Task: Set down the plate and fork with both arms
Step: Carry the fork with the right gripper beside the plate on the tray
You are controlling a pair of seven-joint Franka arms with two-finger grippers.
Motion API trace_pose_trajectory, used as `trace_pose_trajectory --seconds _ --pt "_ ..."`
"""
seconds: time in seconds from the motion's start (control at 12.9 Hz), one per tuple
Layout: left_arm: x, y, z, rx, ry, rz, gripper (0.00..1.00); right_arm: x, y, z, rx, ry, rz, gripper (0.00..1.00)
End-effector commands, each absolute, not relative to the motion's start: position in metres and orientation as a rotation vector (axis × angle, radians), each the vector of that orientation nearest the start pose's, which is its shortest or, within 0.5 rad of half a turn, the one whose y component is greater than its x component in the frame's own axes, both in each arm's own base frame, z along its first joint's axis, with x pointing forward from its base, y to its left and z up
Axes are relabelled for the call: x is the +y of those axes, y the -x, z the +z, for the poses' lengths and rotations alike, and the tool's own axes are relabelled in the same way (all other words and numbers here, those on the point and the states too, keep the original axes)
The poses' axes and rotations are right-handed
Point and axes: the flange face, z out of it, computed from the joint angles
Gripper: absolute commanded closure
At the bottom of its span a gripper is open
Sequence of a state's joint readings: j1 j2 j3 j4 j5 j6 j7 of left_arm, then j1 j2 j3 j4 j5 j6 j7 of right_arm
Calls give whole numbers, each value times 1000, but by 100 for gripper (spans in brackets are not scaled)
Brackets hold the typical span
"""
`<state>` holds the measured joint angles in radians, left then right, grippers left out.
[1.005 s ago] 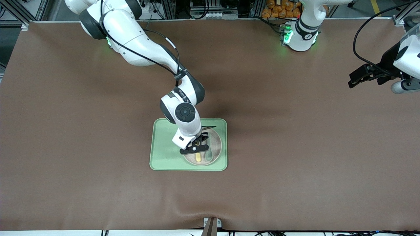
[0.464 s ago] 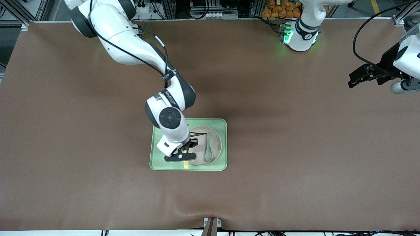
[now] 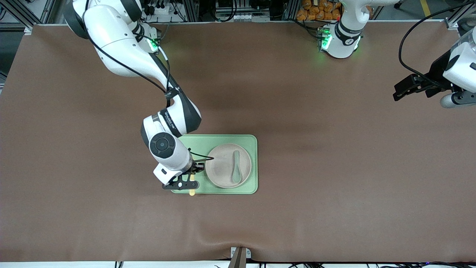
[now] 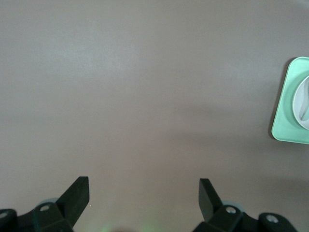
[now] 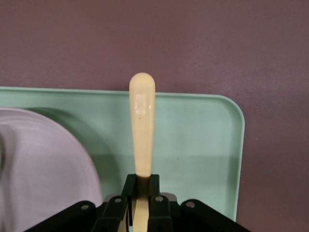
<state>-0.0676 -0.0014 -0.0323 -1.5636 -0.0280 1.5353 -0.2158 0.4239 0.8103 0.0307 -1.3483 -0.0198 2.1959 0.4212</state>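
Next, I set the pale yellow fork down with my right gripper on the light green tray's bare part [image 3: 189, 166] next to the beige plate.
My right gripper [image 3: 185, 181] is shut on the pale yellow fork [image 3: 192, 192] and holds it over the bare part of the light green tray [image 3: 253, 140], beside the plate toward the right arm's end. The fork's handle tip reaches over the tray's edge nearest the front camera. In the right wrist view the fork [image 5: 142, 121] sticks out of the closed right gripper [image 5: 141, 186] above the tray [image 5: 203, 145]. The round beige plate [image 3: 222, 165] lies on the tray with a grey-green spoon [image 3: 235, 169] on it. My left gripper [image 3: 397, 93] waits, open and empty [image 4: 143, 191], over bare table.
The brown table mat [image 3: 334, 167] surrounds the tray. The left wrist view shows a corner of the tray [image 4: 285, 130] and part of the plate [image 4: 301, 104]. The right wrist view shows the plate's edge [image 5: 43, 164] beside the fork.
My right gripper has carried the fork off the plate toward the right arm's end, to over the tray's bare part. The plate and spoon now show fully. The left arm has barely moved.
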Motion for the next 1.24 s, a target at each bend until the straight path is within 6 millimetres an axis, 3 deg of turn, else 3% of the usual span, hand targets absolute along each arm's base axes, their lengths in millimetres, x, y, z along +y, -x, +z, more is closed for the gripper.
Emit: trace_pose_trajectory --seconds 0.0,0.31,0.85,1.08,1.16 --pt "-61 -549 625 -169 3152 31 0 307 -643 240 -71 3107 -25 100" --pt "-61 -549 624 -169 3153 39 0 283 -623 222 -107 3108 -43 100" --pt "-66 -547 626 -154 3147 39 0 294 -616 213 -62 3110 -29 100" --pt "-70 -547 626 -149 3146 37 0 297 -616 213 -64 3107 -40 80" --pt "-68 -548 626 -149 3145 34 0 297 -616 213 -64 3108 -36 62"
